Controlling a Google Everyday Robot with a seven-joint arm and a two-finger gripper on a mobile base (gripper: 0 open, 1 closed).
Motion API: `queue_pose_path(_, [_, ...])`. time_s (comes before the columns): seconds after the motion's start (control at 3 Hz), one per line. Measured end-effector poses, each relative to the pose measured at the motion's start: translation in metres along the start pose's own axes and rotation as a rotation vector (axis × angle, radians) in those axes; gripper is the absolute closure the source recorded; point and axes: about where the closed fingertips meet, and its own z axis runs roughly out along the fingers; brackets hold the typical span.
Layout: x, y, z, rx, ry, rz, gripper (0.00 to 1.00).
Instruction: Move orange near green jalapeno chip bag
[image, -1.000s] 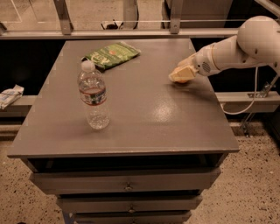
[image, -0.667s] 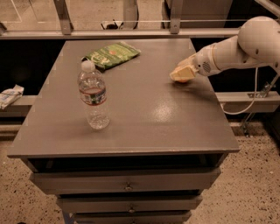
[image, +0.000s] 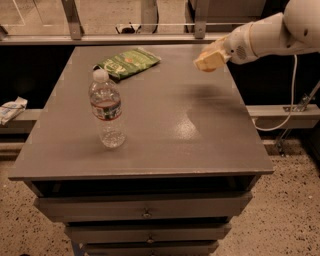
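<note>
Next, my gripper lets the orange go against the front edge of the green jalapeno chip bag (image: 146, 66), close to the bag's far end. The orange is now lifted off the tabletop.
The green jalapeno chip bag (image: 129, 62) lies flat at the back left of the grey table (image: 200, 130). My gripper (image: 206, 61) hangs above the back right part of the table, well to the right of the bag. It is shut on the orange (image: 204, 64), which shows only as a small yellow-orange lump between the fingers, lifted off the tabletop. The white arm reaches in from the upper right.
A clear plastic water bottle (image: 106, 110) stands upright at the left middle of the table, in front of the bag. Drawers sit below the table's front edge. A rail runs behind the table, and a white cloth (image: 11, 109) lies off to the left.
My gripper has risen off the tabletop with the orange in it. The bag and bottle have not moved.
</note>
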Motion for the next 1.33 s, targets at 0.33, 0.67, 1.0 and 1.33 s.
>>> queue_pose_path(0.33, [-0.013,-0.004,-0.004,0.007,-0.021,-0.016,1.0])
queue_pose_path(0.67, [-0.027,0.005,0.015,-0.007,-0.071,-0.033,1.0])
queue_pose_path(1.0, [-0.055,0.009,0.059,-0.022,-0.137,-0.044,1.0])
queue_pose_path(1.33, [-0.076,0.013,0.106,-0.035,-0.178,-0.042,1.0])
